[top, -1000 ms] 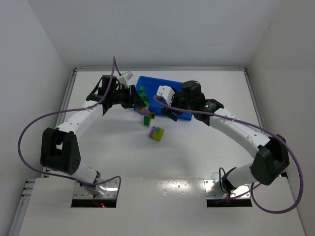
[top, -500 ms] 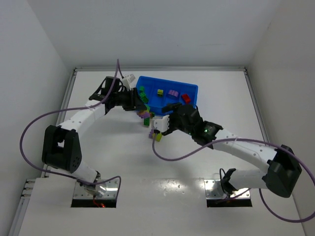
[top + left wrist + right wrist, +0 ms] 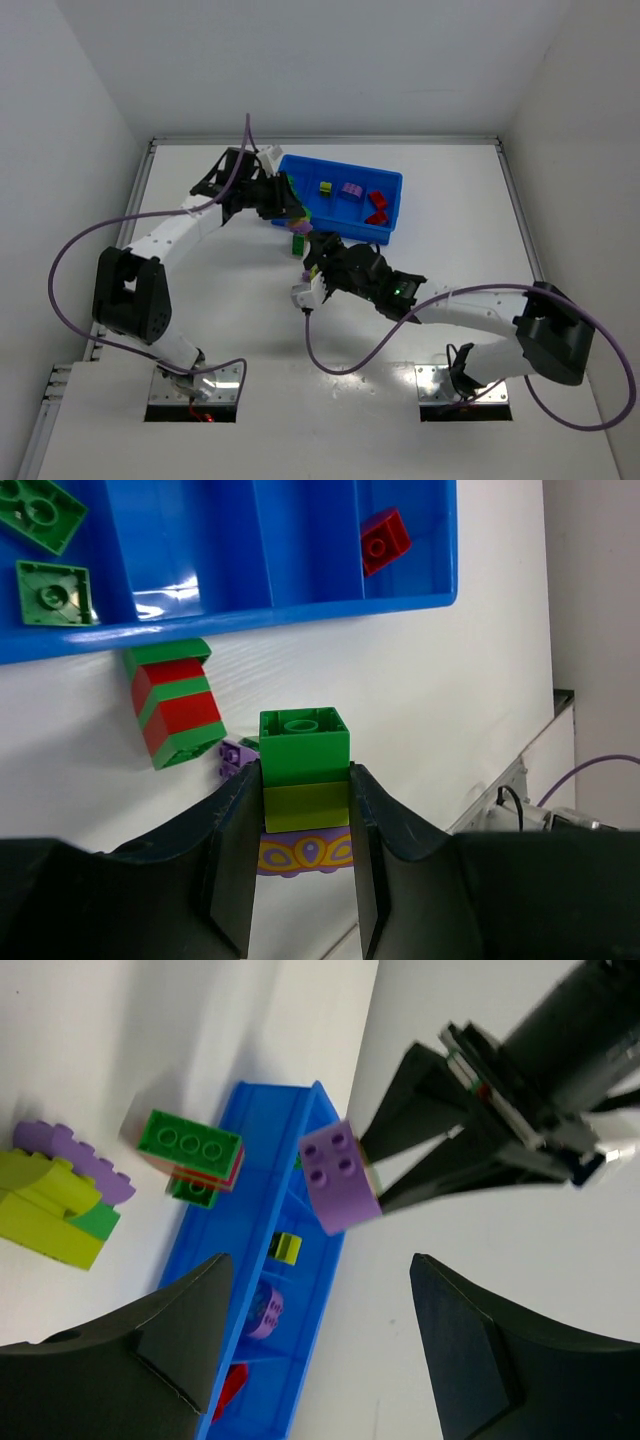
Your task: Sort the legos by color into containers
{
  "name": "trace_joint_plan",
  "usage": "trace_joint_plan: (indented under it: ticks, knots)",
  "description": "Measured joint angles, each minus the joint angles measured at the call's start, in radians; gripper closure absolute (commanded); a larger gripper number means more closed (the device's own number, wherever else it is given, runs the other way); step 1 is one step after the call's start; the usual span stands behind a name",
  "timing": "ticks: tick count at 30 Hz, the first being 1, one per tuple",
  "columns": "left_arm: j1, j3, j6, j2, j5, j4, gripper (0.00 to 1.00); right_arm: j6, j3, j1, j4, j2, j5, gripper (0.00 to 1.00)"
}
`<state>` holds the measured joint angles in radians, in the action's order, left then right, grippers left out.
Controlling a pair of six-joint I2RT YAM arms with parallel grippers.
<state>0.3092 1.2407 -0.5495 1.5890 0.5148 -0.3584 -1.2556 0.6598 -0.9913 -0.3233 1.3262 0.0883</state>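
I should grip its studded end [image 3: 336, 1168] with my right gripper and pull the patterned purple brick off, because it sticks to the yellow-green brick in my left gripper.
My left gripper [image 3: 305, 780] is shut on a cluster [image 3: 304, 745] of a green, a yellow-green and a patterned purple brick, held just in front of the blue tray [image 3: 200, 540]; it is at the tray's left end in the top view [image 3: 288, 203]. The tray holds two green bricks [image 3: 52, 592], a yellow one [image 3: 325, 187], a purple one [image 3: 351, 189] and red ones [image 3: 377, 205]. A red-and-green stack [image 3: 175, 705] and a small purple brick [image 3: 236, 755] lie on the table beside the tray. My right gripper [image 3: 318, 1260] is open and empty, high over the table [image 3: 318, 258]. A yellow-green and purple cluster [image 3: 50, 1195] lies beside it.
The tray [image 3: 340, 195] stands at the back middle of the white table. White walls close in the table on three sides. The left arm's purple cable loops over the left side.
My right arm has swung from over the tray to in front of it, staying well above the table. My left gripper has shifted slightly right toward the tray's left end with its cluster.
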Motion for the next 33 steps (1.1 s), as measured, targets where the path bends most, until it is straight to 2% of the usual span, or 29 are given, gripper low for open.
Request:
trace_joint_plan:
  ticks: [6, 15, 18, 26, 30, 32, 33]
  knots:
    - [0.045, 0.0, -0.021, 0.0, -0.003, -0.01, 1.0, -0.065, 0.0, -0.037, -0.105, 0.097, 0.034, 0.28]
    - [0.084, 0.0, -0.039, 0.0, -0.002, -0.014, 1.0, -0.104, 0.007, -0.047, -0.159, 0.159, 0.069, 0.29]
    - [0.093, 0.0, -0.043, 0.0, 0.003, -0.014, 1.0, -0.11, 0.013, -0.047, -0.166, 0.182, 0.069, 0.36]
    - [0.104, 0.0, -0.058, 0.0, 0.013, -0.013, 1.0, -0.133, 0.021, -0.045, -0.173, 0.238, 0.076, 0.72]
    - [0.104, -0.008, -0.063, -0.002, 0.019, -0.005, 1.0, -0.145, 0.022, -0.045, -0.185, 0.249, 0.088, 0.86]
    - [0.104, -0.021, -0.066, -0.005, 0.02, 0.003, 1.0, -0.151, 0.022, -0.045, -0.203, 0.25, 0.089, 0.86]
    - [0.104, -0.026, -0.067, -0.007, 0.02, 0.007, 1.0, -0.152, 0.023, -0.045, -0.211, 0.25, 0.089, 0.68]
